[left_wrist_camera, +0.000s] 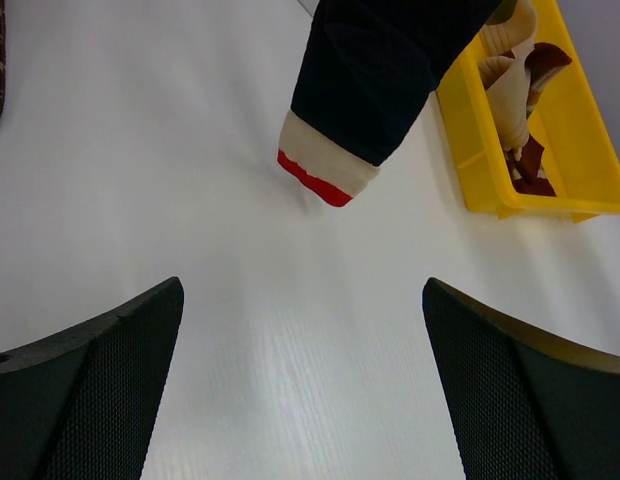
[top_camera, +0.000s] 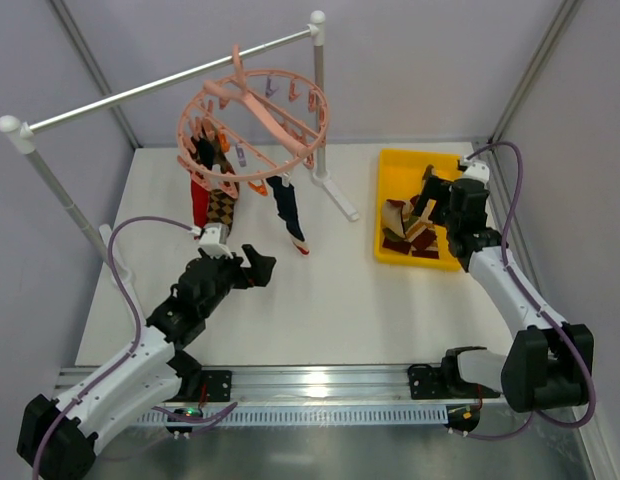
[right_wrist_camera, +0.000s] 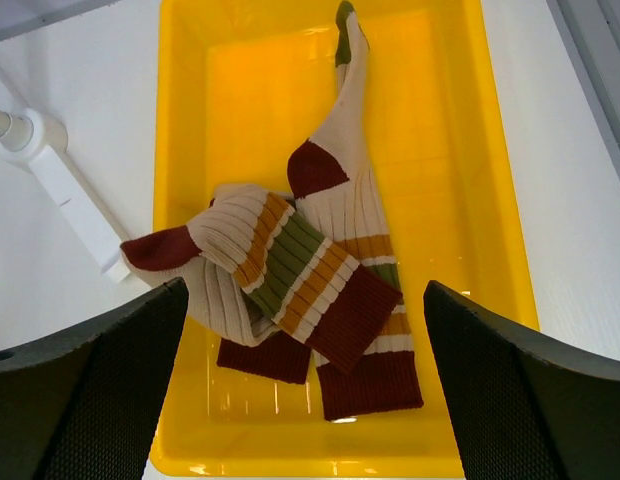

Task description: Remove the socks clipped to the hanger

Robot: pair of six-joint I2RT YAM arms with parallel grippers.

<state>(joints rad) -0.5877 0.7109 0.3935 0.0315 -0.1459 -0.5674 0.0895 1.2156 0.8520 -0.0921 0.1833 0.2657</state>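
My left gripper is going to close on the middle of the navy sock (top_camera: 288, 212) (left_wrist_camera: 376, 65), above the sock's cream and red cuff.
The salmon-pink round hanger (top_camera: 255, 110) hangs by its hook from the grey rail. Clipped to it are three socks: a navy sock (top_camera: 288, 212), a brown argyle one (top_camera: 222, 205) and a red one (top_camera: 199, 200). My left gripper (top_camera: 257, 266) is open low over the table, just in front of the navy sock (left_wrist_camera: 380, 80), whose cream and red cuff hangs ahead of the empty jaws (left_wrist_camera: 302, 290). My right gripper (top_camera: 425, 200) is open above the yellow bin (top_camera: 390, 165). Striped cream, maroon and green socks (right_wrist_camera: 310, 270) lie loose in the bin below its spread jaws (right_wrist_camera: 305, 290).
The grey metal rail (top_camera: 160, 85) spans two white posts, one at the back (top_camera: 318, 90) and one at the left (top_camera: 50, 185). A white foot (right_wrist_camera: 60, 190) of the back post lies beside the bin's left wall (right_wrist_camera: 180, 150). Grey walls enclose the white table (top_camera: 330, 300).
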